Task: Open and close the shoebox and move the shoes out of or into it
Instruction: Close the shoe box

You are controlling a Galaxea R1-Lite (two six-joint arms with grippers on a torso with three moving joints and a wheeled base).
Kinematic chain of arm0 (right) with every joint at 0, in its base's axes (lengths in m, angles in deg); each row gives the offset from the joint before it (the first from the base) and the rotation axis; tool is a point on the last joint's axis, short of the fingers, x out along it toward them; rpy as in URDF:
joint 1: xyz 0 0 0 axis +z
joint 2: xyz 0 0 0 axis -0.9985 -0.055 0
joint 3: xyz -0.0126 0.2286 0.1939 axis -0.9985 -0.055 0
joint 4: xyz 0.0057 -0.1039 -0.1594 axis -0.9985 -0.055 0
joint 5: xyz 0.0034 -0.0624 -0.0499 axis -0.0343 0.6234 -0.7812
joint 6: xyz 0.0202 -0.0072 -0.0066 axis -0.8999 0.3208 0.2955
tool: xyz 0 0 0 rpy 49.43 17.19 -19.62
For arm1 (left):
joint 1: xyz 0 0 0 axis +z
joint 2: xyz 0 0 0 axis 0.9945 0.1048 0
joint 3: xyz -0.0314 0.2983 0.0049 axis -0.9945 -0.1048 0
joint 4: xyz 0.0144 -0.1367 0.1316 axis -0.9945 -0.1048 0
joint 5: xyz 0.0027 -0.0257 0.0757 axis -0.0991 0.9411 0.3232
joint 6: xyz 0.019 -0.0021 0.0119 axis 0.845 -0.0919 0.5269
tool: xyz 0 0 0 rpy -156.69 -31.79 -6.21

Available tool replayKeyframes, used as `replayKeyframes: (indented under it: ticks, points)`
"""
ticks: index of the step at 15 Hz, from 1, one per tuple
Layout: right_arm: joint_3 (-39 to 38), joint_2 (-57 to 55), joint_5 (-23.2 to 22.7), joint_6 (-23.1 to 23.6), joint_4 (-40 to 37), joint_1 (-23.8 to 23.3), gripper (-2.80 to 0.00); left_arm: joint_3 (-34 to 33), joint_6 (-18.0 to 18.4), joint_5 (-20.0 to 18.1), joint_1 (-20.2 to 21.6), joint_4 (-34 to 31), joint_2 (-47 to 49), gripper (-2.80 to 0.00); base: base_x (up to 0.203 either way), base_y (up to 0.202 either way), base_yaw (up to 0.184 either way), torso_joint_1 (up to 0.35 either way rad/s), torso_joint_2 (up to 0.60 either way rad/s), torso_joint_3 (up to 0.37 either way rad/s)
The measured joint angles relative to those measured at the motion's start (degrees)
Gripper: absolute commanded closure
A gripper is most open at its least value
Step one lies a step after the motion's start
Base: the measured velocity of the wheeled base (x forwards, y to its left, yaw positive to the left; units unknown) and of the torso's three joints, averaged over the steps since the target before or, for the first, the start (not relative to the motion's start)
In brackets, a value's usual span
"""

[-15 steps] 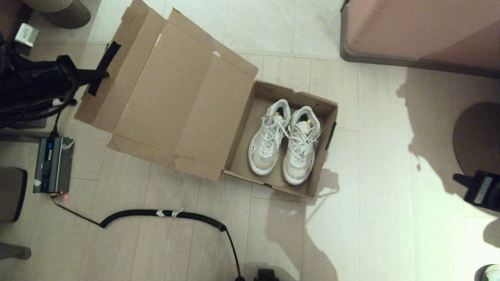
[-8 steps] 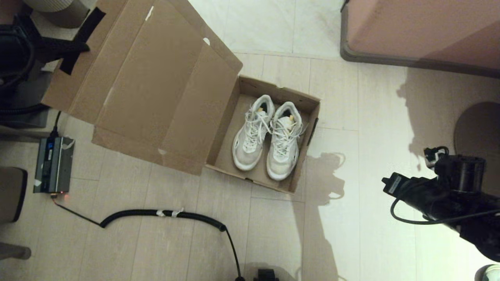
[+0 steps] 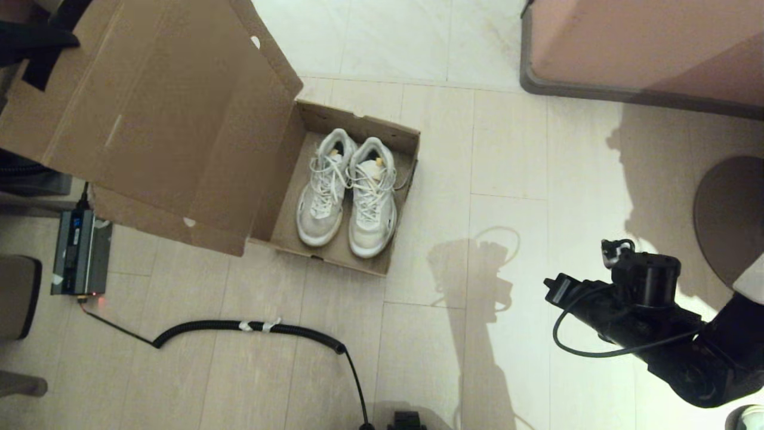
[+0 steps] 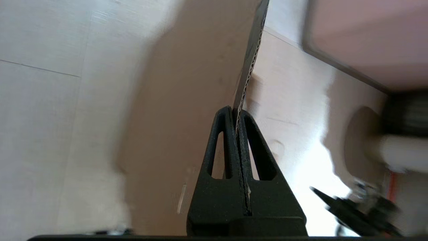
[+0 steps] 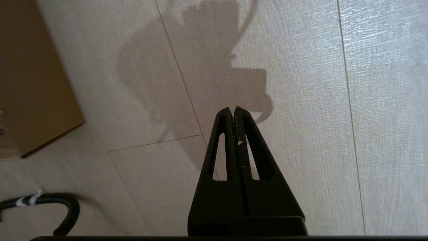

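Note:
Next, my left gripper releases the lid so that it is left standing open along the shoebox's hinged side [image 3: 258, 182], next to the white shoes.
The brown cardboard shoebox [image 3: 360, 120] lies open on the tiled floor, its hinged lid [image 3: 161, 119] lifted up and away to the left. Both white lace-up shoes [image 3: 347, 191] sit side by side inside, toes toward me. My left gripper [image 3: 42, 40] is at the top left, shut on the lid's front flap by the dark tape; in the left wrist view the left gripper [image 4: 238, 112] pinches the corrugated lid edge [image 4: 250, 57]. My right gripper [image 3: 552, 289] hovers over bare floor right of the box; the right wrist view shows the right gripper [image 5: 234, 109] shut and empty, a box corner [image 5: 33, 83] off to its side.
A coiled black cable [image 3: 250, 327] runs across the floor in front of the box, from a grey power unit [image 3: 80, 251] at the left. A pink cabinet with a grey base [image 3: 644, 48] stands at the back right. A round dark base [image 3: 731, 215] is at the right edge.
The lid has been pulled further left and up by my left gripper, and the whole box with the shoes has slid left and back. My right arm has come in from the right.

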Motion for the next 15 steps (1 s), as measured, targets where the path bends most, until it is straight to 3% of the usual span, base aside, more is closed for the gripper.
replayKeyframes:
  ticks: [6,15]
  points:
    - [-1.1,-3.0,4.1,0.0,3.4,2.1,0.0,-2.3,-0.1,5.8,-15.0,-10.3,-6.7,0.0,0.0,0.0,0.0,0.0,0.0,0.0]
    - [-2.0,-3.0,4.8,0.1,3.6,2.3,0.0,-20.5,0.4,8.3,-22.9,-9.8,-11.4,0.0,0.0,0.0,0.0,0.0,0.0,0.0]
